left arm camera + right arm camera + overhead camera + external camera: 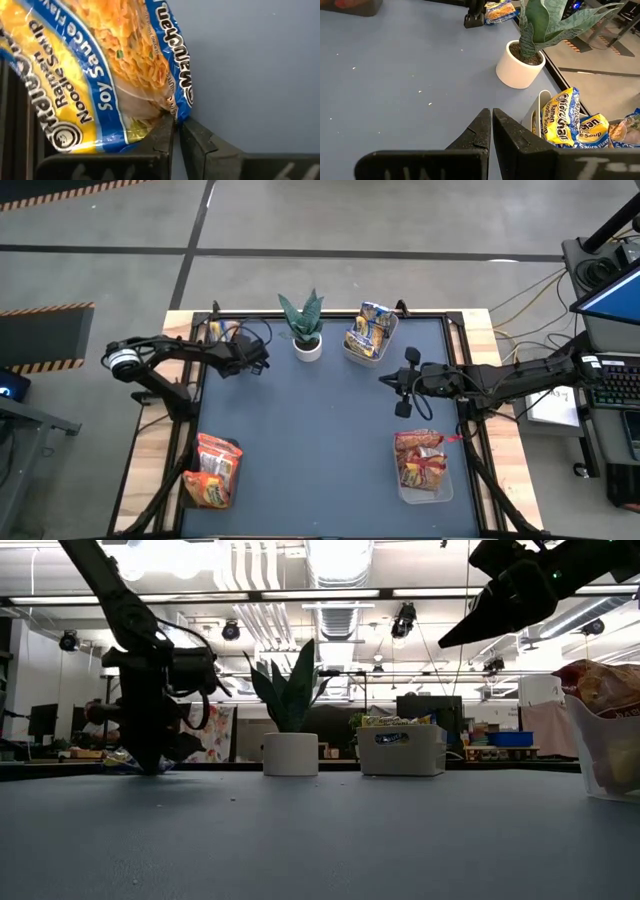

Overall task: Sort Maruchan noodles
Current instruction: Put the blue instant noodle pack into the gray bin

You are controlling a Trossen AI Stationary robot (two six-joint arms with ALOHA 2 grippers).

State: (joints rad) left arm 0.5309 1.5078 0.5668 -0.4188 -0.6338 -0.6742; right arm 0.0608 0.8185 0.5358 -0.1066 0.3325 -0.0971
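Note:
My left gripper is to release the yellow-and-blue packet on the dark mat point(326, 386) just in front of the white pot.
A yellow-and-blue Maruchan noodle packet point(95, 75) lies at the table's far left corner point(226, 332). My left gripper point(175, 125) is shut on it, slanting down onto it point(150, 762). My right gripper point(491, 125) hangs shut and empty above the table's right middle point(393, 385). More yellow-and-blue packets stand in a white bin point(370, 330) at the far edge. Orange-red packets point(212, 470) lie at the near left. Red-and-white packets fill a clear bin point(424, 465) at the near right. My left gripper pinches the packet's blue side edge point(172, 111), close to a corner, between its two fingertips. The fingers slant down at it from the near side. The rest of the packet spreads away from the fingers, low at table height in the low view point(128, 762).
A small green plant in a white pot point(305, 330) stands at the far edge between the held packet and the white bin. The dark mat's middle point(320, 430) holds nothing. Cables run along the table's far left corner point(250, 335).

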